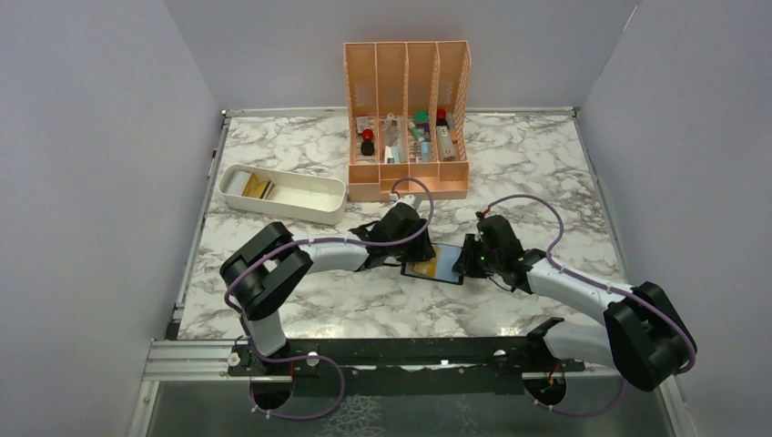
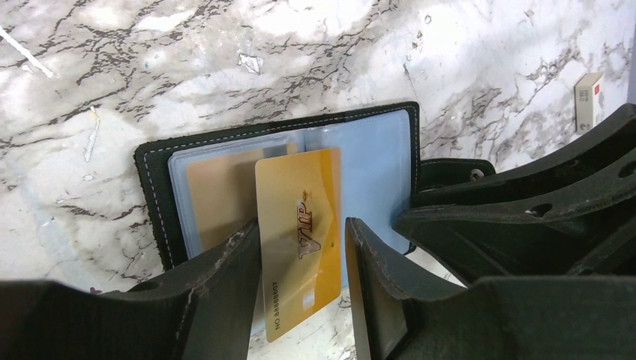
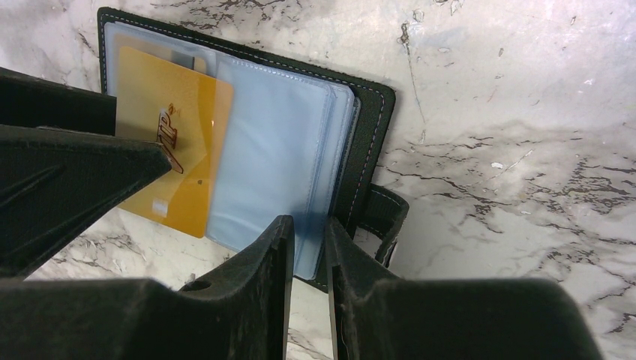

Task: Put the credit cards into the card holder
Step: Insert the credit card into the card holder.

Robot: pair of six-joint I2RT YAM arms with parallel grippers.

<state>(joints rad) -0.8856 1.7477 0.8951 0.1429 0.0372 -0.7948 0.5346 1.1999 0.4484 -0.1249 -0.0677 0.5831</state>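
Observation:
I need to use my left gripper to pinch the card's edge (image 2: 259, 191) farthest from the blue pocket and push the gold VIP card in, because most of it is outside the pocket.
The black card holder (image 1: 448, 267) lies open on the marble, bluish pockets up, between my two grippers. In the left wrist view a gold VIP credit card (image 2: 298, 225) lies partly over the card holder (image 2: 375, 165), its lower end past the edge. My left gripper (image 2: 304, 225) straddles this card with jaws apart: the left finger touches it and a thin gap shows at the right finger. A tan card (image 2: 217, 202) sits in the left pocket. My right gripper (image 3: 308, 221) is shut on the card holder (image 3: 270, 150) at its sleeve edge, beside the clasp tab (image 3: 386, 214).
A white oblong tray (image 1: 238, 196) at the back left holds more gold cards (image 1: 257, 188). The tall orange slotted organiser (image 1: 407, 177) stands behind the grippers. Grey walls close in the left, right and back. A small white tag (image 2: 589, 101) lies on the marble.

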